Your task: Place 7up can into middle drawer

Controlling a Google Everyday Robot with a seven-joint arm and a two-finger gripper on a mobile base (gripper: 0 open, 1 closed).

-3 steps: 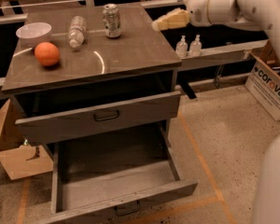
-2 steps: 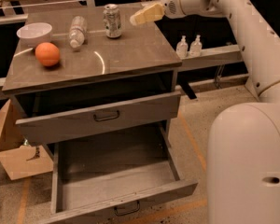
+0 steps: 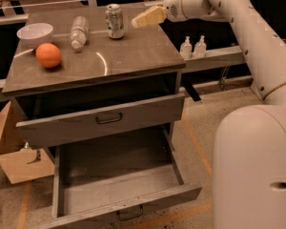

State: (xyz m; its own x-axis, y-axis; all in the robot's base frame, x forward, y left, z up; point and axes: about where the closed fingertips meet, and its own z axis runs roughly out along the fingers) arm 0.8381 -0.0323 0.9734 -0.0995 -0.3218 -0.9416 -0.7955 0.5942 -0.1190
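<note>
The robot's gripper needs to next go to the 7up can at the back of the cabinet top and close around the middle of its body (image 3: 115, 21).
The 7up can (image 3: 115, 21) stands upright at the back of the cabinet top, silver-white with green markings. My gripper (image 3: 147, 18), cream-coloured at the end of the white arm, hovers just right of the can at about its height, a short gap away, and holds nothing. The middle drawer (image 3: 133, 205) is pulled far out low at the front. Its flat grey tray is bare, and a small dark loop handle sits on its low front panel.
On the cabinet top (image 3: 133, 51) are an orange fruit (image 3: 48, 55), a white bowl (image 3: 35, 33) and a clear plastic bottle (image 3: 78, 31) lying down. A drawer with a taller front panel (image 3: 105, 119) sits slightly out above. Two small bottles (image 3: 193, 46) stand on a ledge at the right. A cardboard box (image 3: 19, 163) is on the floor at the left.
My arm has swung left across the cabinet's back edge, bringing the gripper from well right of the can to just beside it. The can and drawers have not moved.
</note>
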